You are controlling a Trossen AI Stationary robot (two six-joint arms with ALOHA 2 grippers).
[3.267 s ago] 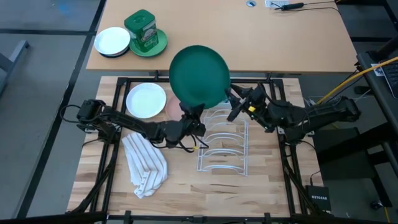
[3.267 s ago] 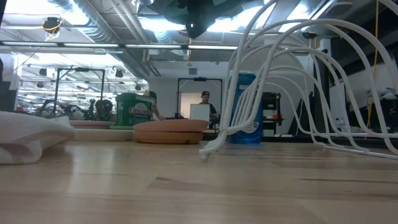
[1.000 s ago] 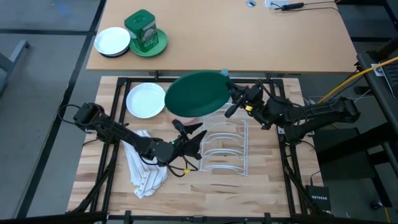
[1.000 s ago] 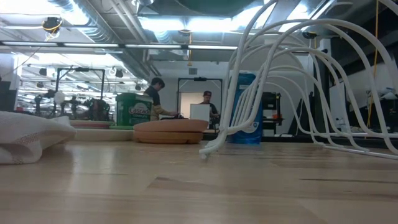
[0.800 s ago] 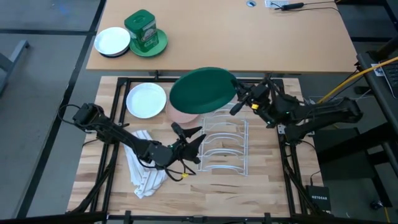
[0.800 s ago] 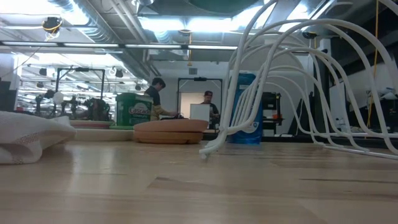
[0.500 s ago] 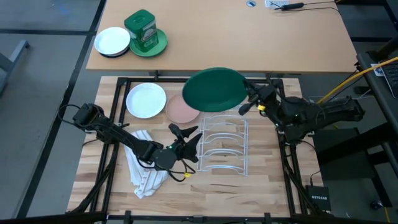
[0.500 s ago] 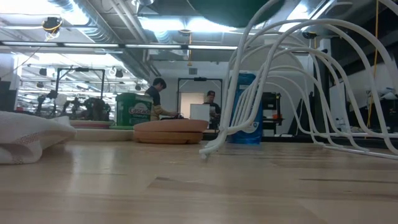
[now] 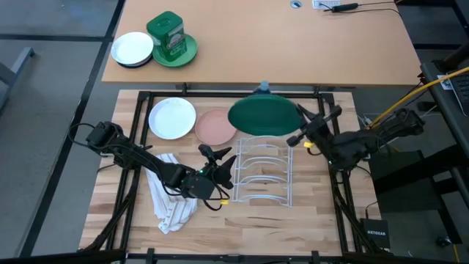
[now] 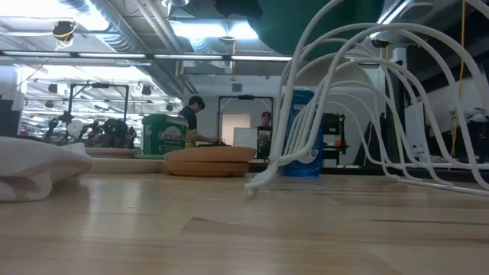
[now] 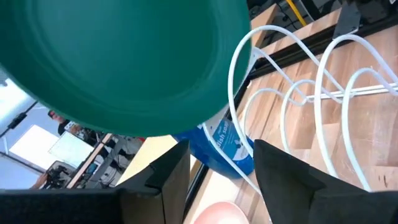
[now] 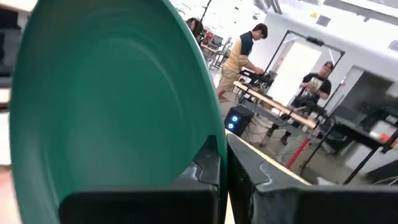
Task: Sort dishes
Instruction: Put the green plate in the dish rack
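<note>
The right gripper needs to release the dark green plate, which hangs over the rack's far end, in the farthest slot of the white wire rack (image 9: 262,149).
The dark green plate (image 9: 262,117) hangs over the far end of the white wire rack (image 9: 262,172), with my right gripper (image 9: 299,126) shut on its right rim. It fills the right wrist view (image 12: 106,106) and shows above the rack wires in the left wrist view (image 11: 118,62) and the low view (image 10: 321,19). The white plate (image 9: 172,118) and the salmon pink plate (image 9: 216,127) lie flat on the table, left of the rack. My left gripper (image 9: 223,163) stands open beside the rack's left side, holding nothing. My right gripper pinches the green plate's rim (image 12: 213,138) between its two fingers, one finger on each face, coming from the table's right side. The plate is lifted clear above the rack, tilted between flat and upright.
A crumpled white cloth (image 9: 171,194) lies at the near left. A blue container (image 11: 224,146) stands behind the rack. On the far table are a small white dish (image 9: 132,48) and a green plate bearing a green tin (image 9: 170,38). People move in the room behind.
My right gripper has carried the green plate toward the table's right edge, from above the pink plate to above the rack's far end. The plate has tipped more on edge.
</note>
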